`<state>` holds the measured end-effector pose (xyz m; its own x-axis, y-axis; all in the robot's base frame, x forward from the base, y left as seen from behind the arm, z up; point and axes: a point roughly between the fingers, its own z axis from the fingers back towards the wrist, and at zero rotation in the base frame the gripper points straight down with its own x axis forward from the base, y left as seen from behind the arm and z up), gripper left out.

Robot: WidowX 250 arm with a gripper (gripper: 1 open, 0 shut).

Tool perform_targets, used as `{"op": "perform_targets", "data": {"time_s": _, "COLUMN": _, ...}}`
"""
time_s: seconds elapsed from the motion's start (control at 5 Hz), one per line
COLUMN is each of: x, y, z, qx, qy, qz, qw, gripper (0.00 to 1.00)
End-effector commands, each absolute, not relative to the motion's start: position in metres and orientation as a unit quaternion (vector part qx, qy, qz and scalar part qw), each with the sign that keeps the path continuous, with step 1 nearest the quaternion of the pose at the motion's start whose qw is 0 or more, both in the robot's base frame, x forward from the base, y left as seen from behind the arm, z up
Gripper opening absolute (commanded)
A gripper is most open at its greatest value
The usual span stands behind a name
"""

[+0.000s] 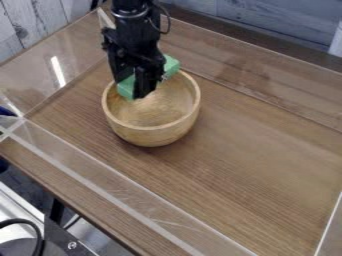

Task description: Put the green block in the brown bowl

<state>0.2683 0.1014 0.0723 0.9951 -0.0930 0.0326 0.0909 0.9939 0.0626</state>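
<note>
Next, my gripper lets go of the green block inside the brown bowl's half (144,95) closest to the grey plank wall. The block is now tilted over the bowl.
The brown bowl (151,112) is a round tan wooden bowl standing on the wooden table, left of centre. My black gripper (139,78) hangs over the bowl's far-left rim and is shut on the green block (147,76). The block is a bright green bar held tilted, its ends showing on both sides of the fingers, its lower end just over the hollow of the bowl. The inside of the bowl shows bare wood.
Clear acrylic walls (80,165) fence the wooden table (254,150) on the left and front. A grey plank wall (34,20) stands at the back left. Dark cables (27,240) lie outside the front-left corner.
</note>
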Motion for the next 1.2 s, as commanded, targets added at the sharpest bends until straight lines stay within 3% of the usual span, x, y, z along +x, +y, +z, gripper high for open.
{"op": "perform_targets", "data": {"time_s": 0.0, "x": 0.272, "y": 0.109, "z": 0.078, "qx": 0.041, "qy": -0.03, "qz": -0.039, "qw": 0.998, "gripper": 0.0}}
{"op": "perform_targets", "data": {"time_s": 1.0, "x": 0.272, "y": 0.113, "z": 0.063, "qx": 0.036, "qy": -0.013, "qz": -0.033, "qw": 0.999, "gripper": 0.0}}
